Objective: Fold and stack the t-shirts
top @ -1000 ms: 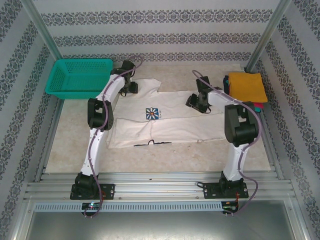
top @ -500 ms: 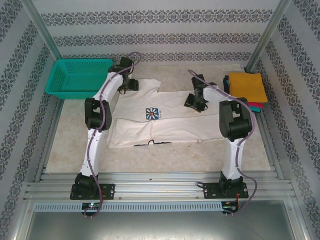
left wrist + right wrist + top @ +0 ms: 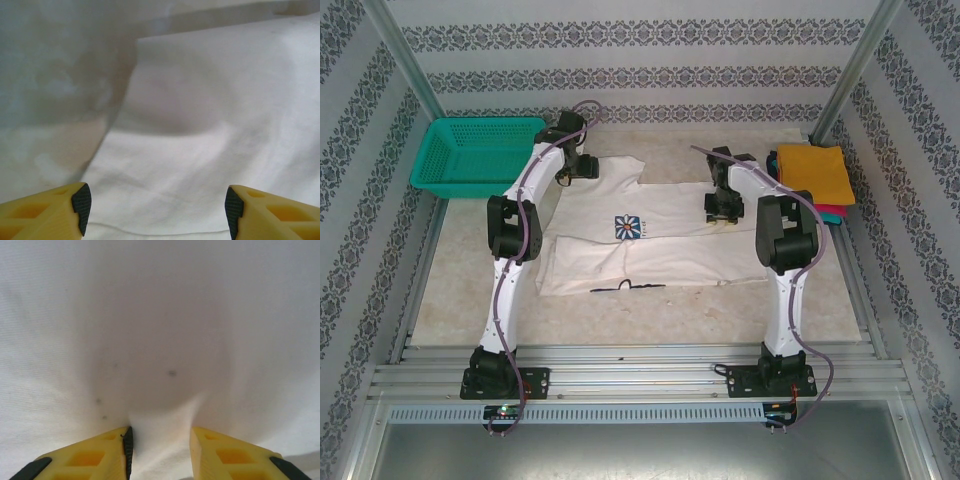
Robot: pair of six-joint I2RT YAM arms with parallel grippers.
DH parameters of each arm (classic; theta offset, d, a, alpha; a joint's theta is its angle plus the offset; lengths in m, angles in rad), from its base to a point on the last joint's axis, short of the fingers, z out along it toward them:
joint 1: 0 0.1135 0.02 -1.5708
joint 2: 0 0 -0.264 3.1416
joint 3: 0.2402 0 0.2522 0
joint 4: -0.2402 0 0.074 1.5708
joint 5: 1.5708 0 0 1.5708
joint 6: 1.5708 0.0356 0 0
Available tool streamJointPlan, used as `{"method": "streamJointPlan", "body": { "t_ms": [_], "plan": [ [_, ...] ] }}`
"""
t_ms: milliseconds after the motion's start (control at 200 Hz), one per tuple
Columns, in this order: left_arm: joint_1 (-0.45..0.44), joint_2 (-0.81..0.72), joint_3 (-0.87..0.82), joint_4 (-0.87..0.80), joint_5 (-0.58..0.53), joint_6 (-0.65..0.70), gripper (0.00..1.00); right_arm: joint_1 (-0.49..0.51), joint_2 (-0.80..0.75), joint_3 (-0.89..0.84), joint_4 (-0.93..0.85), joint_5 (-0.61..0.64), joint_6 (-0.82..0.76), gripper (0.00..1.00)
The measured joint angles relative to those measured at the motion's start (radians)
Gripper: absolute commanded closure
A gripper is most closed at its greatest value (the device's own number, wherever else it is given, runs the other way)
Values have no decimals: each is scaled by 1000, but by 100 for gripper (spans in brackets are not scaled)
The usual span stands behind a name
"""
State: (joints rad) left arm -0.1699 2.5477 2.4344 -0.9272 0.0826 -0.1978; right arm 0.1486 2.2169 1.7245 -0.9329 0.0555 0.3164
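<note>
The robot's open left gripper is over flat cloth inward of the white t-shirt's side edge, so it should move across and pinch the t-shirt's edge (image 3: 94, 162) below the far corner.
The white t-shirt (image 3: 650, 240) lies spread across the table's middle, its blue-square daisy print (image 3: 628, 227) facing up and its near part folded over. My left gripper (image 3: 582, 168) hovers at the shirt's far left corner. In the left wrist view it (image 3: 156, 210) stands partly open over white cloth (image 3: 210, 125), holding nothing. My right gripper (image 3: 722, 208) sits on the shirt's right part. In the right wrist view its fingers stand apart on the white fabric (image 3: 165, 340). A folded orange shirt (image 3: 812, 172) tops the stack at the right, with red and teal shirts (image 3: 836, 213) beneath.
A teal mesh basket (image 3: 475, 155) stands at the far left corner. Metal posts (image 3: 850, 70) and patterned walls close in the table. Bare tabletop (image 3: 620, 310) runs along the near side, in front of the shirt.
The right gripper has shifted rightward on the shirt, and the daisy print has moved slightly right with it. The left gripper has edged toward the far side, staying open.
</note>
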Motion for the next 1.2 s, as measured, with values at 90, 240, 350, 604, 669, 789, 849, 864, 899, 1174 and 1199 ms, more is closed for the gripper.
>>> {"method": "streamJointPlan", "body": {
  "t_ms": [90,240,350,604,669,789,849,864,899,1174,1199],
  "plan": [
    [0,0,0,0,0,0,27,-23,0,0,-6,0,-11,65],
    [0,0,0,0,0,0,27,-35,0,-2,-8,-3,-26,65],
    [2,1,1,9,18,1,30,-35,-6,-10,-2,-2,-32,65],
    [2,79,61,53,48,22,42,-35,-78,-69,16,-21,-32,65],
    [4,104,65,57,48,28,42,-33,-106,-73,22,-28,-32,65],
    [15,126,80,61,46,34,41,-33,-158,-86,35,-39,-32,66],
    [23,126,91,63,48,34,40,-33,-177,-98,43,-43,-31,66],
    [25,126,92,63,48,34,40,-33,-181,-101,44,-44,-31,66],
    [29,126,92,62,48,34,40,-33,-190,-110,48,-45,-29,66],
    [42,132,98,58,63,34,46,-33,-208,-154,55,-47,-24,66],
    [42,137,106,55,69,34,47,-33,-208,-154,54,-49,-24,66]
  ]
}}
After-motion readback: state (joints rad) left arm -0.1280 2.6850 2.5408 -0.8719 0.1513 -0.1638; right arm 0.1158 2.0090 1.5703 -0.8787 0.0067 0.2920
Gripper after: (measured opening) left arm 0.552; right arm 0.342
